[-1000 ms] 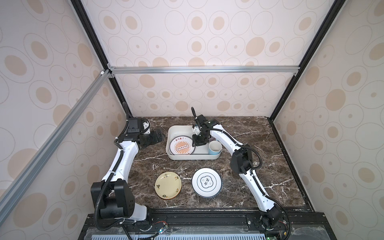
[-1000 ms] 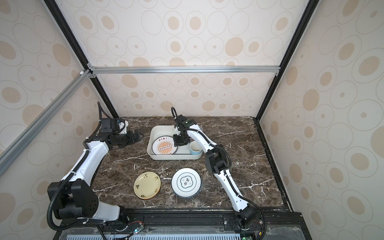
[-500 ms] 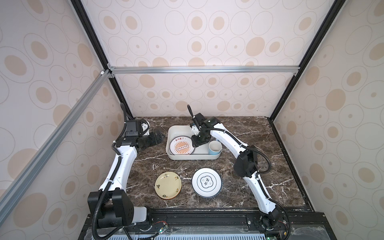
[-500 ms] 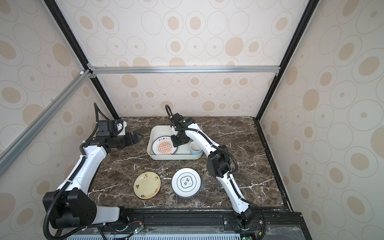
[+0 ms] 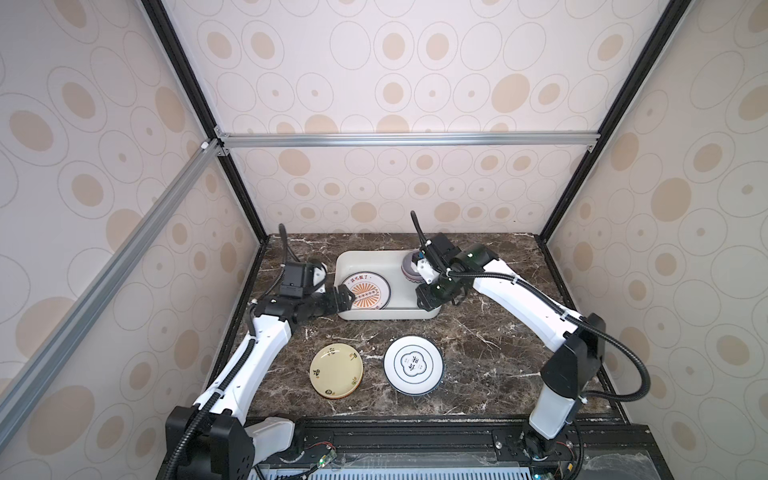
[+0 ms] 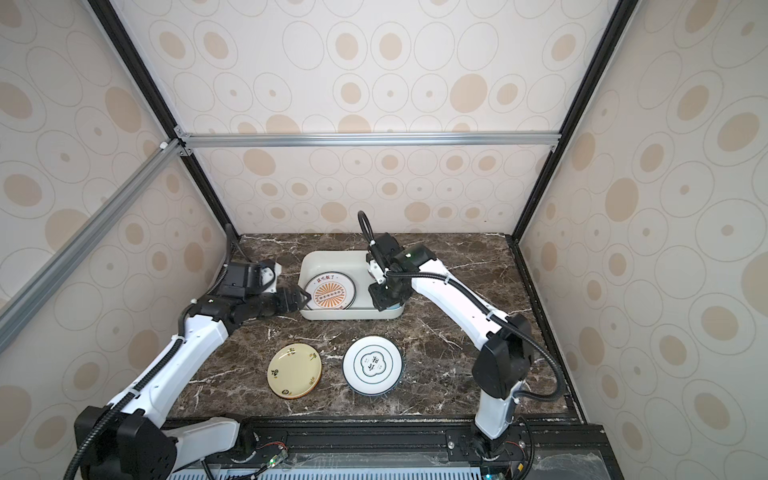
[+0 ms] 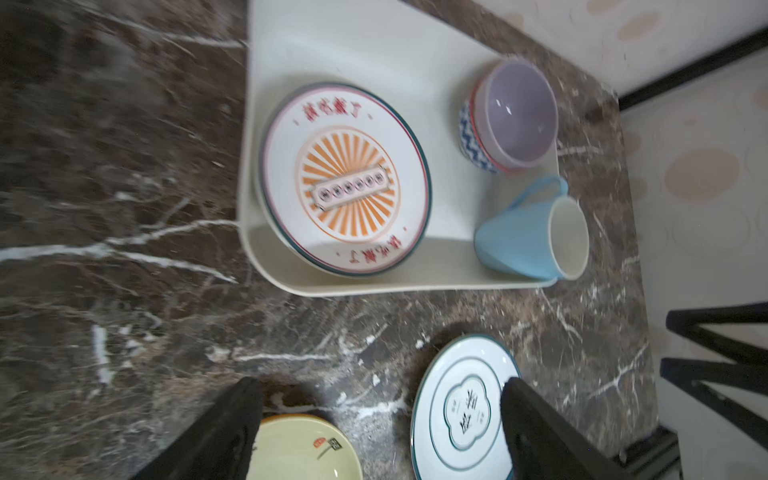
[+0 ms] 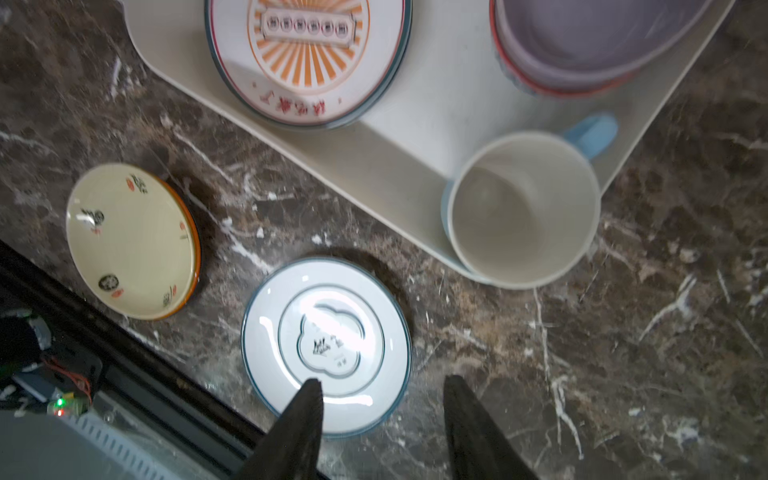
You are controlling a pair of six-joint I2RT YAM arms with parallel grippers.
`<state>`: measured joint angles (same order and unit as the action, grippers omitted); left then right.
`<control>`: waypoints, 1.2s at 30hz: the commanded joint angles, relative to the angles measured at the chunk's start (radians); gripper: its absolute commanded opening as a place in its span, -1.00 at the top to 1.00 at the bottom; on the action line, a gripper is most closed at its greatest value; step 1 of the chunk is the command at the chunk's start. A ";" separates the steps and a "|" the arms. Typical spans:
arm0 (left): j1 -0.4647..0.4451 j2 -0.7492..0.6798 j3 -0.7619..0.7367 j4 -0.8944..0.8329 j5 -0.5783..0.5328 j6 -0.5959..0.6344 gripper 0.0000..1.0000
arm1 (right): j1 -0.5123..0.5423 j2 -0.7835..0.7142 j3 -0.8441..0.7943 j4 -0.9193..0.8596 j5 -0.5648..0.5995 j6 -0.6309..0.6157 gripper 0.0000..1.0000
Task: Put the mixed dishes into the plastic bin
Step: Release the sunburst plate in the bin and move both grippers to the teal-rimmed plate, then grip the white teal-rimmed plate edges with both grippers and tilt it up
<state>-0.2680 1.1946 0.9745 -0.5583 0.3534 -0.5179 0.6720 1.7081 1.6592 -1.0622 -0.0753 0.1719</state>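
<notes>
Next, my left gripper goes to the green-rimmed white plate and closes on its edge [image 5: 391, 347] [image 7: 432, 368] facing the bin and the pale yellow plate.
The white plastic bin [image 5: 361, 257] [image 6: 328, 259] stands at the back middle of the table. In it lie the orange sunburst plate [image 5: 368, 291] [image 7: 345, 178], two stacked bowls with a lilac inside [image 7: 515, 112] [image 8: 590, 41] and the light blue mug [image 7: 528, 237] [image 8: 523, 208], standing upright. On the table in front lie a pale yellow plate [image 5: 336, 370] [image 8: 129, 241] and a green-rimmed white plate [image 5: 412, 365] [image 8: 326, 345]. My left gripper [image 5: 347, 297] [image 7: 380, 384] hovers at the bin's left wall, open and empty. My right gripper [image 5: 428, 297] [image 8: 383, 382] is above the mug corner, open and empty.
Dark marble tabletop [image 5: 490, 340] enclosed by patterned walls with black frame posts. A black rail with electronics [image 5: 415, 436] runs along the front edge. Bare marble lies right of the bin and between the bin and the two plates.
My right gripper has opened wider and drawn away from the bowls toward the bin's front right corner. My left gripper has swung in to the bin's left wall.
</notes>
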 commanded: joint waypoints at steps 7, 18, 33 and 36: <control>-0.370 -0.033 -0.162 0.031 -0.151 -0.251 -0.76 | -0.001 -0.352 -0.558 0.153 -0.113 0.188 0.08; -0.566 0.046 -0.257 0.103 -0.213 -0.376 -0.77 | 0.000 -0.538 -0.895 0.308 -0.132 0.311 0.19; -0.565 0.143 -0.302 0.275 -0.170 -0.400 -0.81 | -0.002 -0.363 -0.900 0.462 -0.158 0.299 0.43; -0.564 0.173 -0.283 0.277 -0.162 -0.390 -0.81 | -0.003 -0.313 -0.882 0.471 -0.160 0.293 0.48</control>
<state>-0.8288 1.3476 0.6571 -0.3042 0.1864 -0.9020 0.6712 1.3647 0.7448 -0.6098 -0.2344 0.4721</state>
